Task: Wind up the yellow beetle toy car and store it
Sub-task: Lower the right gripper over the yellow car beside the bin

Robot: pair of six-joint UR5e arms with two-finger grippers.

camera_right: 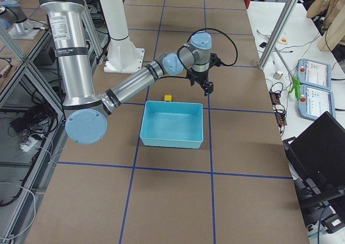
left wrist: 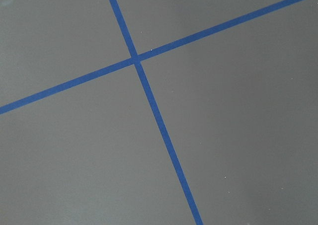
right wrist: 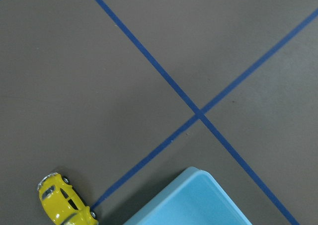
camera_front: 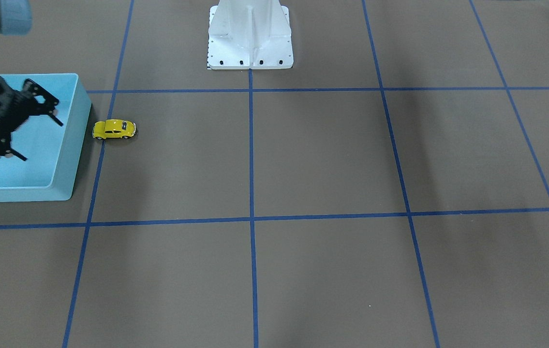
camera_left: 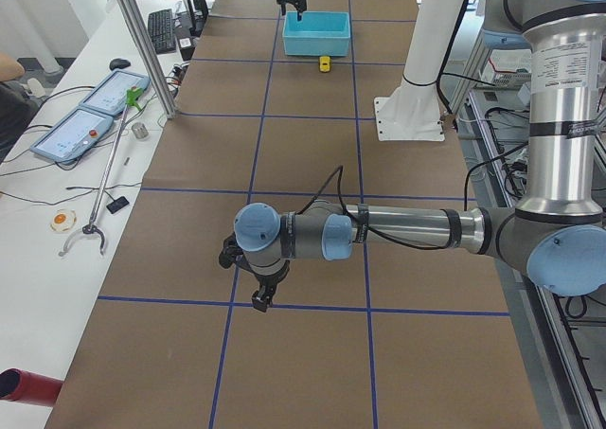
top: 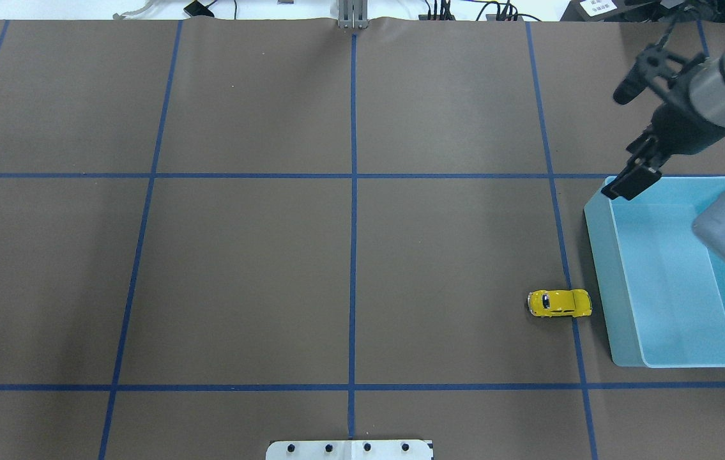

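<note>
The yellow beetle toy car is beside the light-blue bin. My right gripper should go to it and close on its two sides at the doors (camera_front: 111, 132) (right wrist: 64, 201).
The yellow beetle toy car (camera_front: 114, 129) stands on its wheels on the brown table, just beside the outer wall of the light-blue bin (camera_front: 68, 159). It also shows in the overhead view (top: 560, 303) and the right wrist view (right wrist: 64, 202). My right gripper (camera_front: 37, 137) is open and empty, raised over the bin, away from the car. In the overhead view this gripper (top: 623, 144) hangs above the bin's (top: 605, 275) far corner. My left gripper (camera_left: 256, 282) shows only in the exterior left view, raised well above the table far from the car. It is open.
The white stand (camera_front: 250, 38) stands at the table's edge on the robot's side. Blue tape lines (top: 352, 191) divide the brown table into squares. The left wrist view shows only bare table and a tape crossing (left wrist: 135, 60).
</note>
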